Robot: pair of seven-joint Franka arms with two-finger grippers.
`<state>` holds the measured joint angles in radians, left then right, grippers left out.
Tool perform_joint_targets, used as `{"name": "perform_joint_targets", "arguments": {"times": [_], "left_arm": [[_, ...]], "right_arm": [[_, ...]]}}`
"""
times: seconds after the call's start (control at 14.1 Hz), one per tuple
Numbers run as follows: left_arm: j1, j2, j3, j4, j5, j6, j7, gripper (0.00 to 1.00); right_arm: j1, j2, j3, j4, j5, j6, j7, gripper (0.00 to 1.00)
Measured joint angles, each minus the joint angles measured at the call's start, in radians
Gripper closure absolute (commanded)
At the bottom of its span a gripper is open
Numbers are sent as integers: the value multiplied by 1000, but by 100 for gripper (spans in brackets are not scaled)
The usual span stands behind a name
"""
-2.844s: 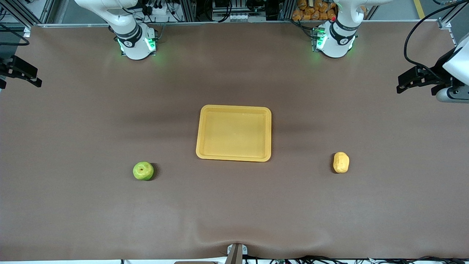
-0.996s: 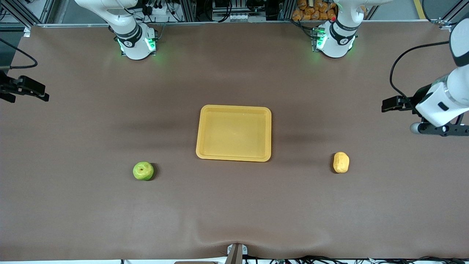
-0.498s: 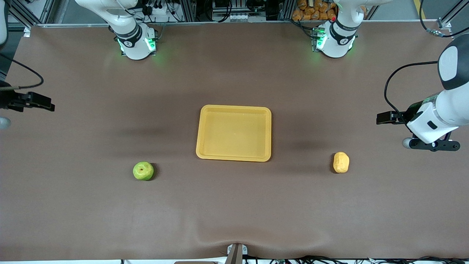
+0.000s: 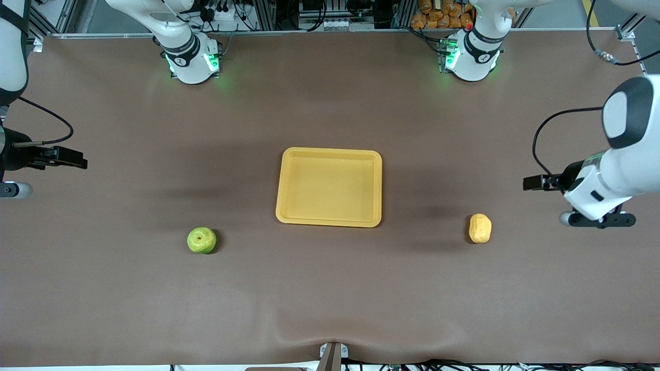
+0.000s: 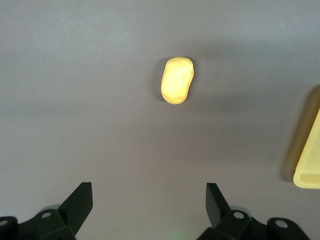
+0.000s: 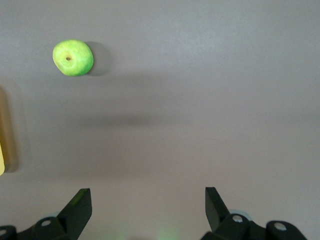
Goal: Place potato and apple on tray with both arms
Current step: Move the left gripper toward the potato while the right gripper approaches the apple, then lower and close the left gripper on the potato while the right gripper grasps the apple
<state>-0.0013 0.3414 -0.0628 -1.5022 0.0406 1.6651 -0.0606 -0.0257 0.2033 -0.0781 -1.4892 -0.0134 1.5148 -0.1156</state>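
Note:
I will next move my left gripper to the potato's middle (image 4: 480, 228) (image 5: 177, 81) and close it there across the potato's long sides, so that both ends stay free.
The yellow-orange tray (image 4: 330, 221) lies at the table's middle with nothing in it. The green apple (image 4: 201, 240) sits on the table toward the right arm's end, a little nearer the front camera than the tray. The yellow-tan potato (image 4: 480, 228) lies toward the left arm's end. My left gripper (image 4: 531, 183) is open and empty, up over the table beside the potato. In the left wrist view the potato (image 5: 177, 80) and the tray's rim (image 5: 307, 155) show past the open gripper (image 5: 149, 192). My right gripper (image 4: 77, 158) is open and empty, well away from the apple (image 6: 73, 58).
The two arm bases (image 4: 192, 61) (image 4: 472, 56) stand at the table's back edge. A metal bracket (image 4: 332, 355) sits at the front edge, where the brown cover wrinkles. Cables hang from both wrists.
Both arms have swung in from the table's ends and come forward: the left gripper now hangs closer to the potato, the right gripper closer to the apple. Apple, potato and tray have not moved.

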Motion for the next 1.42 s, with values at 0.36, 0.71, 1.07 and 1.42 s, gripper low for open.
{"name": "perform_joint_targets", "arguments": {"times": [0.36, 0.71, 1.07, 1.42], "left_arm": [[-1, 32, 0, -42, 0, 96, -10, 0], [-2, 33, -1, -158, 0, 271, -23, 0], [-2, 34, 0, -291, 0, 495, -44, 0], [-18, 73, -2, -391, 0, 707, -101, 0]], "right_arm": [[1, 56, 3, 0, 5, 46, 0, 0], [8, 109, 8, 0, 57, 81, 1, 0], [19, 156, 10, 0, 106, 116, 44, 0], [88, 199, 14, 0, 109, 147, 157, 0]]}}
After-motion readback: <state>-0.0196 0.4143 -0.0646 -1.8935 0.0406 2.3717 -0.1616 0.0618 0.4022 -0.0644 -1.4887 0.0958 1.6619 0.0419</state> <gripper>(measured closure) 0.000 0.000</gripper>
